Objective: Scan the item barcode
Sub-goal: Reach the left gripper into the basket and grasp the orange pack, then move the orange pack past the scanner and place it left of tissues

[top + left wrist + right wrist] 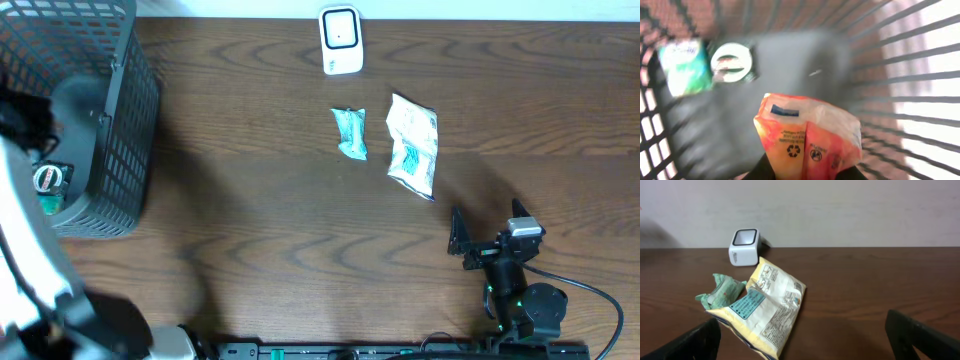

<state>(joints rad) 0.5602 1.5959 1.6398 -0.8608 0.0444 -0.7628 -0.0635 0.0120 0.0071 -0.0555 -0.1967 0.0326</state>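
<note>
The robot's left gripper needs to release the orange and white snack packet on the basket side of the teal packet point(317, 133).
My left gripper point(807, 170) is down inside the dark wire basket point(890, 75), shut on an orange and white snack packet point(810, 135) that stands up between its dark fingers. The packet's printed back, with a recycling mark, faces the camera. The white barcode scanner point(340, 40) stands at the table's far edge, also seen from the right wrist as a scanner point(744, 247) with its dark window up. My right gripper point(487, 225) rests open at the front right, nothing between its fingers point(920, 335).
On the table lie a teal packet point(350, 133) and a white and yellow packet point(413, 147), just before the scanner. The basket point(130, 130) fills the far left corner; a dark, squarish pack with a round white label point(731, 62) and a green packet point(685, 67) lie in it.
</note>
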